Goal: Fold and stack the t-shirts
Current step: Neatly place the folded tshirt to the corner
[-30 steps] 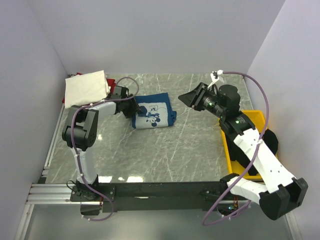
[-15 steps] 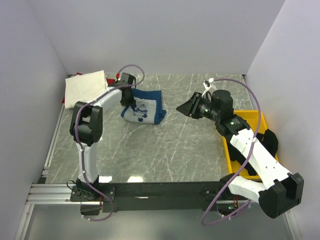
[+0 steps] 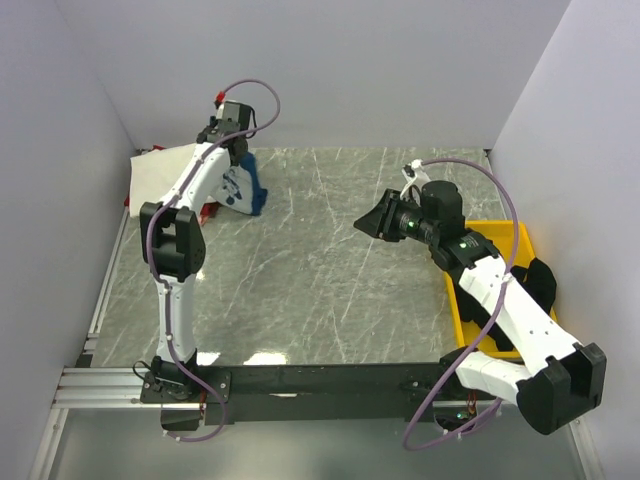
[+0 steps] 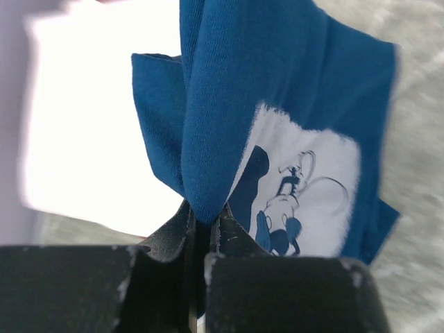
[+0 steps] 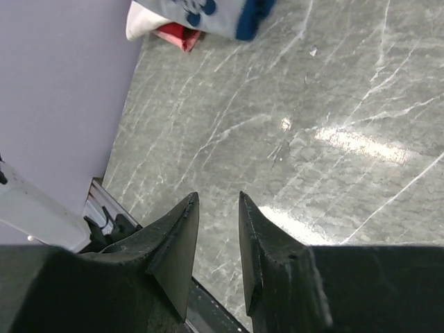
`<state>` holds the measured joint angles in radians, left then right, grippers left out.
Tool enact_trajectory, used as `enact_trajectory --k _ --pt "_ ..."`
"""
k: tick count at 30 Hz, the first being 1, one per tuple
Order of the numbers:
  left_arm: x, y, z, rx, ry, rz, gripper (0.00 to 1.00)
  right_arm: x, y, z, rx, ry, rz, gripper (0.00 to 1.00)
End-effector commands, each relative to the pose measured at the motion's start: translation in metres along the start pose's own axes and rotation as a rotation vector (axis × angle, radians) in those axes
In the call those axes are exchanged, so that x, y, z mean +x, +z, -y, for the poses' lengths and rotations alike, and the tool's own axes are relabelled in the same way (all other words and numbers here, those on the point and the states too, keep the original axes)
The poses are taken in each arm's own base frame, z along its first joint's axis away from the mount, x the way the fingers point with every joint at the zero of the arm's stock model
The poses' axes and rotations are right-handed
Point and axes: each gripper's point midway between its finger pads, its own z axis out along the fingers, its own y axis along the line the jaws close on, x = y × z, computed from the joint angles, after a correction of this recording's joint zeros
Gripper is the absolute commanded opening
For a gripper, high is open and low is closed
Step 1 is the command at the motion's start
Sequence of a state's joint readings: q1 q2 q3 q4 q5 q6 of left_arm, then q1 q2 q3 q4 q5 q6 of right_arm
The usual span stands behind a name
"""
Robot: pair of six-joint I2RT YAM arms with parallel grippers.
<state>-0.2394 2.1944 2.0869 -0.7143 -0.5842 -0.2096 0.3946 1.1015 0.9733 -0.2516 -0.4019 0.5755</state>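
Next, my left gripper lets go of the blue t-shirt on top of the folded cream t-shirt (image 3: 180, 171) (image 4: 156, 114) in the back corner.
The dark blue t-shirt (image 3: 245, 192) with the white cartoon print hangs bunched from my left gripper (image 3: 238, 158), which is shut on a fold of it at the back left. In the left wrist view the blue t-shirt (image 4: 277, 104) rises from the pinched fingertips of the left gripper (image 4: 205, 222), over the folded cream t-shirt (image 4: 90, 139). That cream t-shirt (image 3: 165, 175) lies in the back left corner, with a red t-shirt (image 3: 209, 211) peeking out beneath it. My right gripper (image 3: 366, 222) hovers over the table's middle right. Nothing sits between the fingers of the open right gripper (image 5: 218, 198).
A yellow tray (image 3: 503, 238) stands at the right edge under my right arm, with a black t-shirt (image 3: 541, 281) draped at its side. The walls close in on the left, back and right. The marble table (image 3: 320, 290) lies between the arms.
My left gripper has shut on the blue t-shirt, lifted it off the table and carried it back-left towards the cream t-shirt. The right gripper drew slightly inward and narrowed a little.
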Motion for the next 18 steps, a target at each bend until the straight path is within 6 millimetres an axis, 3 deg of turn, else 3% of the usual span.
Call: enact_trajectory --k 1,12,18 --pt "-0.044 -0.012 -0.037 -0.122 0.096 0.109 0.0 0.0 0.002 0.003 0.004 -0.024 -0.008 0.36" --pt "-0.103 -0.036 -0.074 -0.167 0.146 0.23 0.0 0.004 0.011 0.006 0.009 -0.019 -0.036 0.36" --pt "-0.116 -0.046 -0.087 -0.141 0.123 0.26 0.0 0.004 0.015 0.005 0.011 -0.021 -0.045 0.36"
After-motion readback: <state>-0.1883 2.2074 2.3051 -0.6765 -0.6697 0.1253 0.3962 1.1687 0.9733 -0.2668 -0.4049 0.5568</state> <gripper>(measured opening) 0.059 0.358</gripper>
